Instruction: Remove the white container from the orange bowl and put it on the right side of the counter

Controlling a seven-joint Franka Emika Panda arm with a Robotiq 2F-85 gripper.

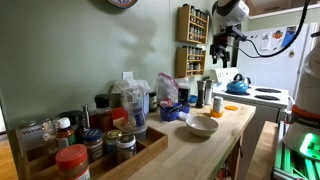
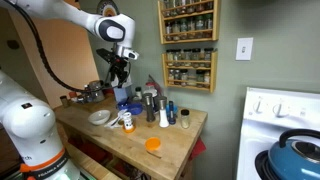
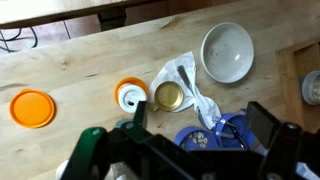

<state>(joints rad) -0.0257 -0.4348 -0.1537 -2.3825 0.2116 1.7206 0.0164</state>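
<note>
The white container stands in the orange bowl next to the small gold dish, and my gripper should close on the upper part of the white container (image 1: pixel 217 101) (image 3: pixel 131 96).
The white container (image 3: pixel 130 94) stands upright in the orange bowl on the wooden counter (image 3: pixel 90 55); from above an orange ring shows round it. It also shows in both exterior views (image 1: pixel 217 103) (image 2: pixel 127 122). A separate, shallow orange dish lies empty, apart from the container and nearer the counter's end (image 2: pixel 152 144) (image 1: pixel 240 108). My gripper (image 3: pixel 200 115) hangs high above the counter, open and empty, over a blue bowl (image 3: pixel 212 135). The container lies just beyond its left finger. The gripper is well above everything in both exterior views (image 1: pixel 221 45) (image 2: pixel 118 72).
A cream bowl (image 3: pixel 227 52) (image 1: pixel 201 125) and a small gold dish (image 3: pixel 170 96) on crumpled plastic lie near the container. Bottles and jars crowd the wall side (image 2: pixel 152 105). A tray of spice jars (image 1: pixel 90 145), a spice rack (image 2: pixel 188 45) and a stove with a blue kettle (image 1: pixel 236 86) are nearby.
</note>
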